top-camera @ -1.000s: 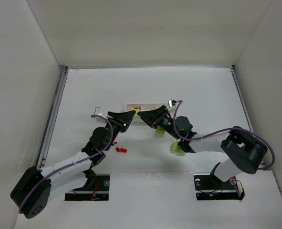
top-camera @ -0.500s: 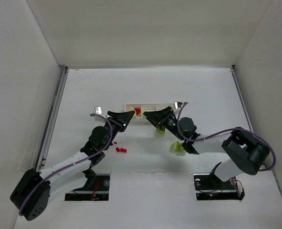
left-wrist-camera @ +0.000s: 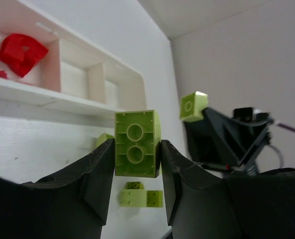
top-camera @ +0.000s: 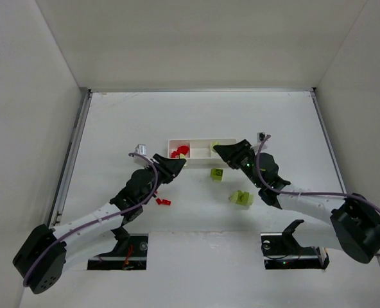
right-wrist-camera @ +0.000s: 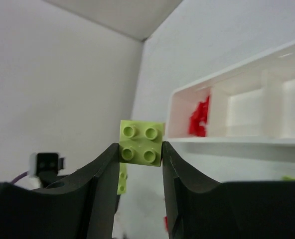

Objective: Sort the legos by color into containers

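My left gripper is to put the yellow-green brick, now just in front of the tray, down in the white tray's middle compartment (top-camera: 196,147) (left-wrist-camera: 70,69), beside the red legos' divider.
The white tray (top-camera: 201,142) lies mid-table. Its left compartment holds red legos (top-camera: 179,151), which also show in the left wrist view (left-wrist-camera: 20,47) and the right wrist view (right-wrist-camera: 200,117). My left gripper (top-camera: 181,162) is shut on a yellow-green brick (left-wrist-camera: 135,143) just in front of the tray's left end. My right gripper (top-camera: 217,149) is shut on a small yellow-green four-stud brick (right-wrist-camera: 141,142) by the tray's right part. Loose yellow-green bricks (top-camera: 217,174) (top-camera: 242,198) and small red bricks (top-camera: 163,201) lie on the table in front of the tray.
White walls enclose the table on three sides. The two grippers face each other closely in front of the tray (left-wrist-camera: 63,84). The right gripper with its brick (left-wrist-camera: 193,106) shows in the left wrist view. Both arm bases sit at the near edge.
Both grippers have drawn back from over the tray; the right one moved right, the left one came nearer. The red legos in the left compartment are now uncovered.
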{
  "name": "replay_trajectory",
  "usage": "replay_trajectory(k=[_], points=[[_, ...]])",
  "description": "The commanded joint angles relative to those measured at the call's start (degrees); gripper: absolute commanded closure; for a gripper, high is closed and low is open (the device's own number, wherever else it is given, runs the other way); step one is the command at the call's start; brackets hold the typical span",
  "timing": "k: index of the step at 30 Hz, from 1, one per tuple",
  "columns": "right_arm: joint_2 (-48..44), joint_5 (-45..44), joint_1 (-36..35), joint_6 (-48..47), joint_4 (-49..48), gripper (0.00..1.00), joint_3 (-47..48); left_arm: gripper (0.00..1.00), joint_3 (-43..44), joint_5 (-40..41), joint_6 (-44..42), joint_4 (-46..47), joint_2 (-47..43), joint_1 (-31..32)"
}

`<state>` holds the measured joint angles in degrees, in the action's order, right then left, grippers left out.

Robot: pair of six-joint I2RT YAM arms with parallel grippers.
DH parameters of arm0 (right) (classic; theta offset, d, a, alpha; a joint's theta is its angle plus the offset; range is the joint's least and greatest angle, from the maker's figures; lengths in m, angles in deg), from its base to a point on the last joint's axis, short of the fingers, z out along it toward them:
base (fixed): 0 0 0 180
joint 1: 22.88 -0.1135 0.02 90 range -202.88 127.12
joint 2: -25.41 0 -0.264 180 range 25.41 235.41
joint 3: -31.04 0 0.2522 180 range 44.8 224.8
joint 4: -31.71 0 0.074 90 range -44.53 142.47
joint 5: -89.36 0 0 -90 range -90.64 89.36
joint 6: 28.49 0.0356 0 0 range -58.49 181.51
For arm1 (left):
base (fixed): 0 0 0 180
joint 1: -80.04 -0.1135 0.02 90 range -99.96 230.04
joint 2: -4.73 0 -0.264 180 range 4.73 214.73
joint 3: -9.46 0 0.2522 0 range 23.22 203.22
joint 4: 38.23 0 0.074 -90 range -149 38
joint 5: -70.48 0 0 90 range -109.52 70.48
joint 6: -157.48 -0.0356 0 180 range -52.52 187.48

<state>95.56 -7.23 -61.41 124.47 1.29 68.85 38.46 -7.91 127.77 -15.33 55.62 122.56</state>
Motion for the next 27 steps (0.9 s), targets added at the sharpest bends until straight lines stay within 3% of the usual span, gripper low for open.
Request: replay_trajectory(k=[1,5,11,18,27], points=[[-3.0,-10.9,-0.1,-14.9,19.6,0.72,6.1,0.75,2.3,2.4,-6.4,-6.2,-0.2,2.0],[-2.5,-16.1,-0.5,-22.9,28.3,0.72,10.7,0.75,1.4,6.1,-9.6,-9.1,-1.6,5.6],[5.9,-13.1,-0.6,-28.1,30.6,0.72,17.5,0.75,1.6,10.2,-13.2,-11.1,-1.1,11.7],[17.9,-11.0,-4.4,-29.2,31.1,0.72,26.1,0.74,1.5,12.3,-13.7,-12.1,-1.4,14.6],[24.7,-10.5,-4.9,-29.2,30.8,0.67,31.4,0.74,1.2,13.0,-14.2,-14.5,-3.3,15.3]])
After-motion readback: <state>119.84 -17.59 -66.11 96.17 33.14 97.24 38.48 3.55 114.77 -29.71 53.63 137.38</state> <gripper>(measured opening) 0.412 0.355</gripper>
